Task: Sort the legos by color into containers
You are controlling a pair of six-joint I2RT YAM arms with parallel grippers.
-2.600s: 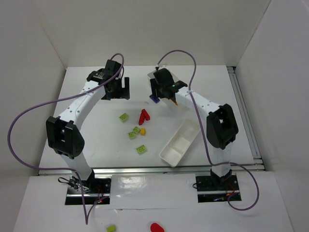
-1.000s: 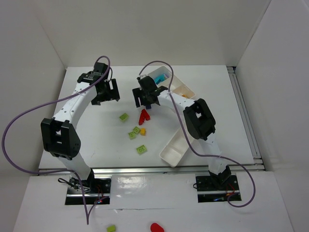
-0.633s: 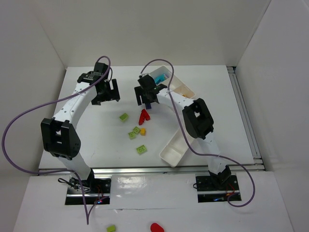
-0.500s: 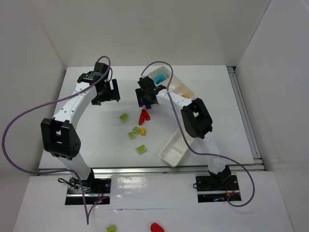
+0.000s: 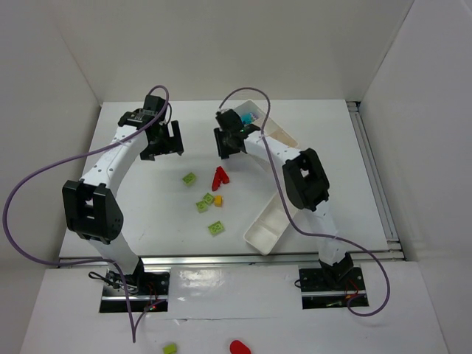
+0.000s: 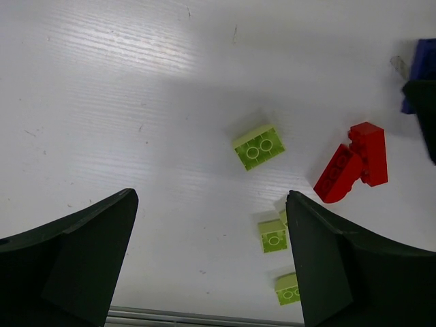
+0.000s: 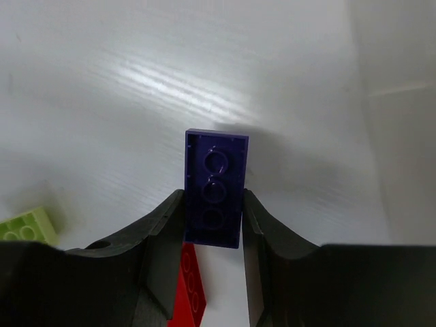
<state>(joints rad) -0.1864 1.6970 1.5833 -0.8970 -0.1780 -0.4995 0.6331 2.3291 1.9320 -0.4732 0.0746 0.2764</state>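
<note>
Next, I set the purple brick in the back tray's compartment (image 5: pixel 256 136) beside the teal brick with my right gripper.
My right gripper (image 5: pixel 230 145) (image 7: pixel 212 199) is shut on a purple brick (image 7: pixel 214 185), held just above the table near the back tray (image 5: pixel 274 127). The purple brick also shows at the right edge of the left wrist view (image 6: pixel 419 73). A red brick (image 5: pixel 219 177) (image 6: pixel 351 166) lies just in front of it. My left gripper (image 5: pixel 164 141) (image 6: pixel 211 255) is open and empty above the table. Lime green bricks (image 5: pixel 189 178) (image 6: pixel 259 147) and an orange-yellow brick (image 5: pixel 218 200) lie in the middle. A teal brick (image 5: pixel 248 117) lies in the back tray.
A second white tray (image 5: pixel 259 234) lies diagonally at the front right, near the table's front edge. Two more lime bricks (image 5: pixel 206 202) (image 5: pixel 216 228) lie near the orange one. A lime piece (image 5: pixel 170 348) and a red piece (image 5: pixel 240 346) lie off the table, below the arm bases.
My right gripper swung from over the back tray down to the purple brick, shut on it and lifted it a little toward the back. My left arm shifted slightly left early on, then stayed still.
</note>
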